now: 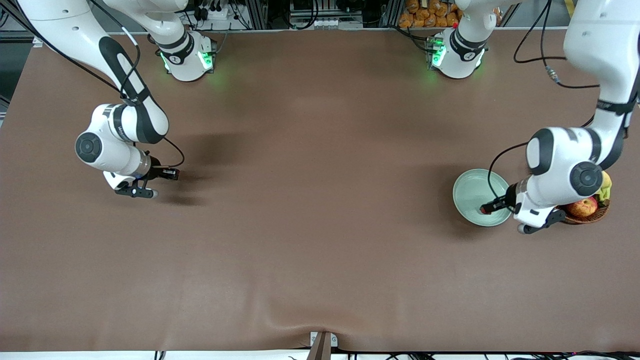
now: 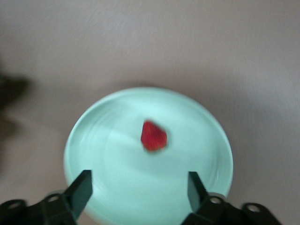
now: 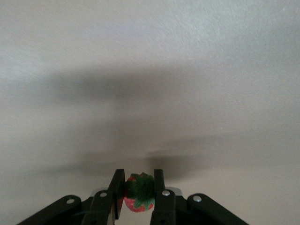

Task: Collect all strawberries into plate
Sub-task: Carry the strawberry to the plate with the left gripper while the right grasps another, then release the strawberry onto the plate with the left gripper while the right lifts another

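Note:
Next, I set the strawberry down with my right gripper on the brown cloth [image 1: 369, 212] between the two arms, closer to the plate.
The pale mint-green plate [image 1: 472, 190] lies near the left arm's end of the table. One red strawberry [image 2: 153, 136] rests on the plate [image 2: 197, 140], free of any fingers. My left gripper [image 2: 139, 180] hangs open over the plate, its fingers wide apart with the berry ahead of them; in the front view the left gripper [image 1: 487, 207] sits above the plate's rim. At the right arm's end of the table, my right gripper [image 1: 172, 174] is low over the cloth. The right gripper [image 3: 139, 178] is shut on a second strawberry [image 3: 139, 194] with a dark green cap.
A brown wicker basket [image 1: 595, 216] stands right beside the plate, partly under the left arm's wrist, holding a red-yellow apple [image 1: 584, 206] and a yellow-green fruit [image 1: 605, 187]. Brown cloth covers the table [image 1: 320, 200] between the two arms.

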Controlling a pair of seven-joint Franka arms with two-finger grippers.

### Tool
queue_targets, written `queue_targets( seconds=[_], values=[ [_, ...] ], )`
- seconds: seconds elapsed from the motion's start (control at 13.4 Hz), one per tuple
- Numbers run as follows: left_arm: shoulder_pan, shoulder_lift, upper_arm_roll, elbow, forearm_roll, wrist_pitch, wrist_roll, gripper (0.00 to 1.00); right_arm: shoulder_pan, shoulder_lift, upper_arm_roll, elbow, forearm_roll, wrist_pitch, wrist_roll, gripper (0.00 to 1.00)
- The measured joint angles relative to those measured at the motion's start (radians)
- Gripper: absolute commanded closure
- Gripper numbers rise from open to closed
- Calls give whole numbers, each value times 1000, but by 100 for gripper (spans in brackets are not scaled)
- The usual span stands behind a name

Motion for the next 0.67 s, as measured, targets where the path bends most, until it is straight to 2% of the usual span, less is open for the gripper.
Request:
queue_targets(
  seconds=[0.22, 0.45, 0.67],
  values=[
    [-1, -126, -29, 8, -14, -126, -1, 0, 26, -6, 14, 151, 54, -171, 77, 100],
    [-1, -166, -76, 59, -17, -234, -5, 0, 114, 1, 19, 251, 160, -194, 195, 100],
    [-5, -165, -130, 128, -17, -293, -16, 0, 250, 66, 26, 370, 217, -190, 438, 100]
  ],
)
